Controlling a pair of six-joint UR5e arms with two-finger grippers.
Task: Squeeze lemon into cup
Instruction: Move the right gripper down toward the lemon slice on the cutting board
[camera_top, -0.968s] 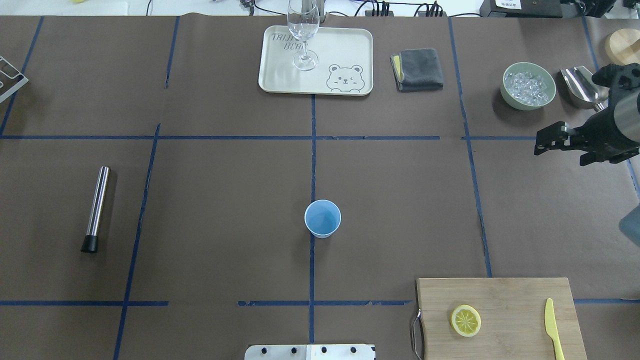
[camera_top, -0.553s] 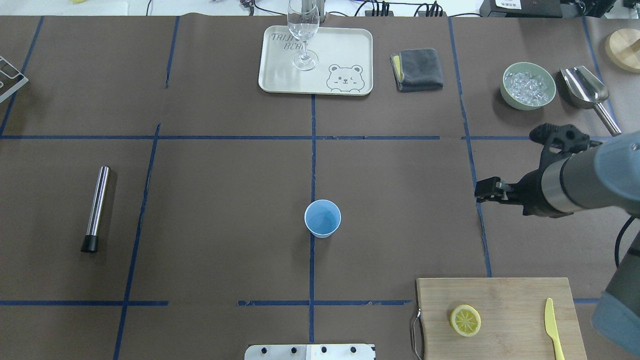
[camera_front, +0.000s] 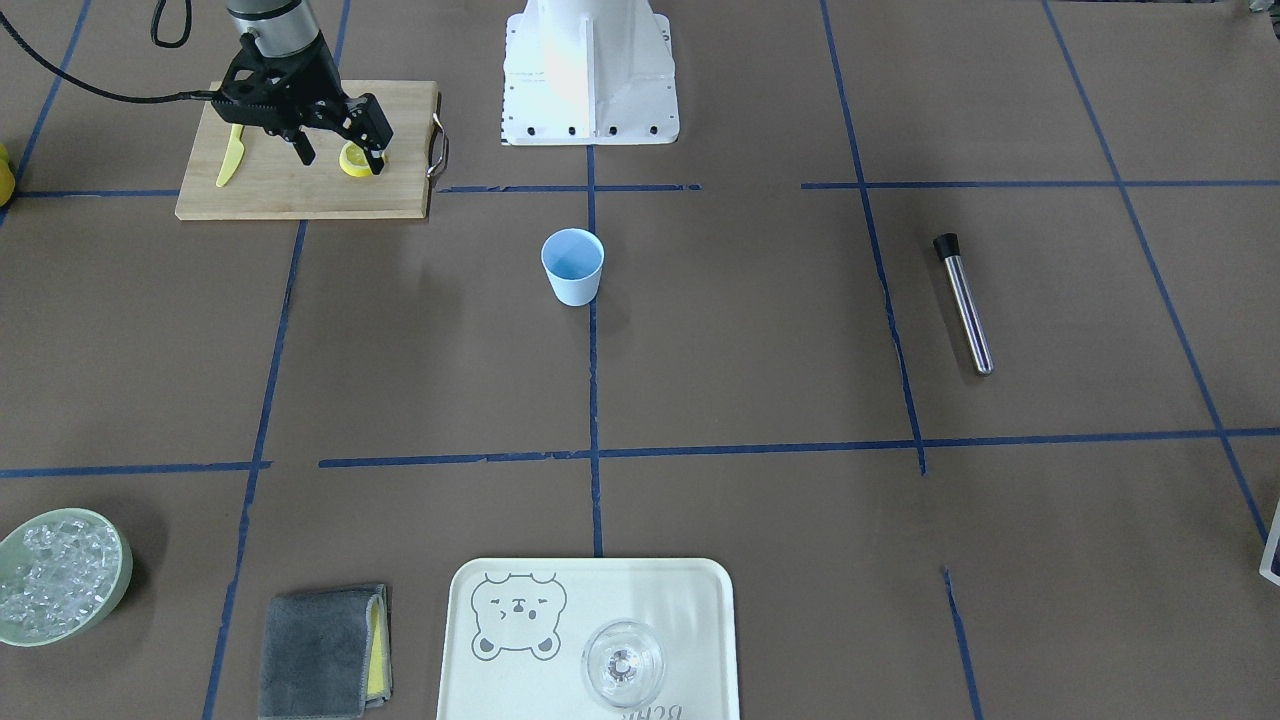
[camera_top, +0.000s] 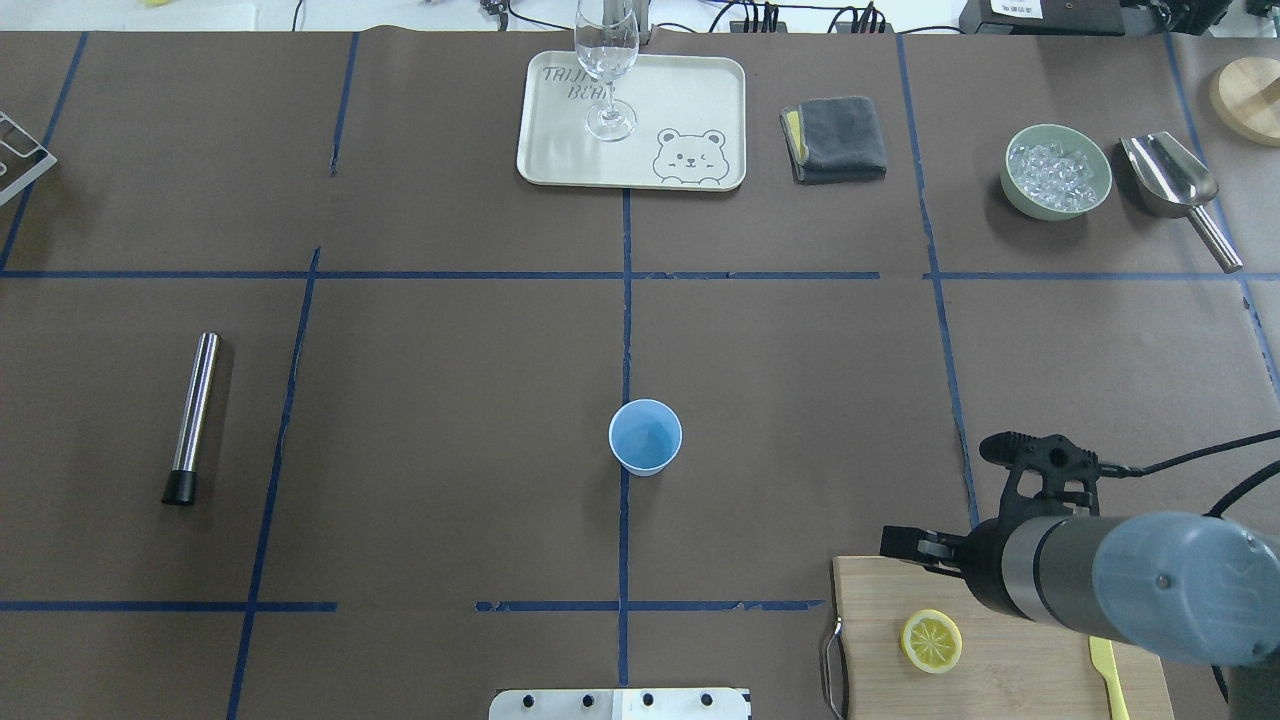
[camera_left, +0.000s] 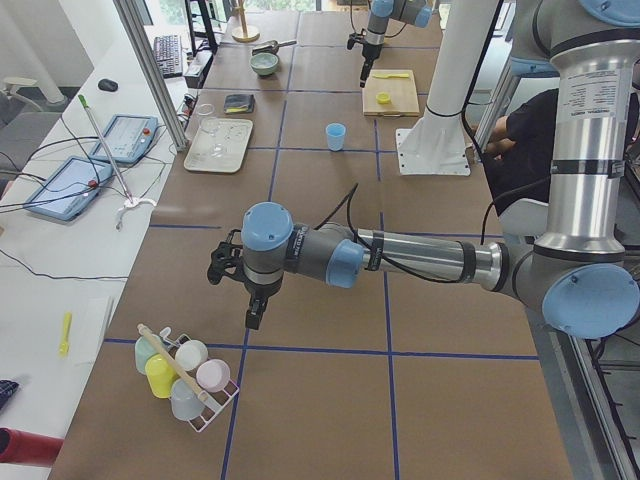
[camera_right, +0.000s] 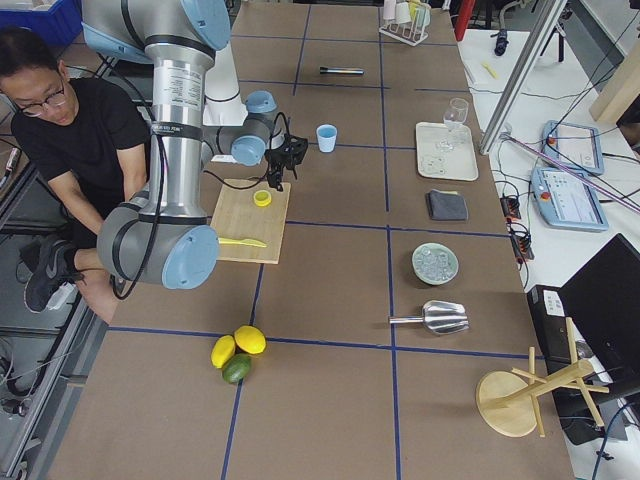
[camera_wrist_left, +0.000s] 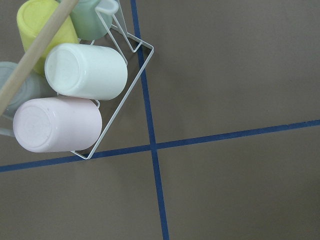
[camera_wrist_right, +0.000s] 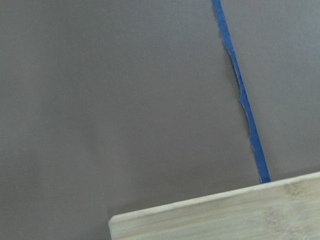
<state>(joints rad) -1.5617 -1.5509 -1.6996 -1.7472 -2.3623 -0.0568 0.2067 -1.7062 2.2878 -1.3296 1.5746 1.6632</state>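
Observation:
The sides of the lemon slice (camera_front: 344, 157), which lies on the wooden cutting board near the board's metal handle, should be gripped next by my right gripper.
The lemon slice (camera_top: 931, 641) lies flat on the wooden cutting board (camera_top: 880, 600) at the near right. In the front-facing view the lemon (camera_front: 352, 162) shows partly behind a finger. The pale blue cup (camera_top: 645, 436) stands upright and empty at the table's middle, also seen in the front-facing view (camera_front: 572, 265). My right gripper (camera_front: 342, 156) is open and empty, held above the board close over the lemon. My left gripper (camera_left: 254, 318) shows only in the exterior left view, far from both things, and I cannot tell whether it is open or shut.
A yellow knife (camera_top: 1108, 680) lies on the board's right side. A tray (camera_top: 560, 150) with a clear glass, a grey cloth (camera_top: 835, 138), a bowl of ice (camera_top: 1057, 170) and a scoop (camera_top: 1170, 180) stand at the back. A metal rod (camera_top: 193, 415) lies left. A cup rack (camera_wrist_left: 75, 95) sits under my left wrist.
My right arm has swung from the far right beside the ice bowl toward the near edge and now holds its gripper over the cutting board. The lemon and cup have not moved.

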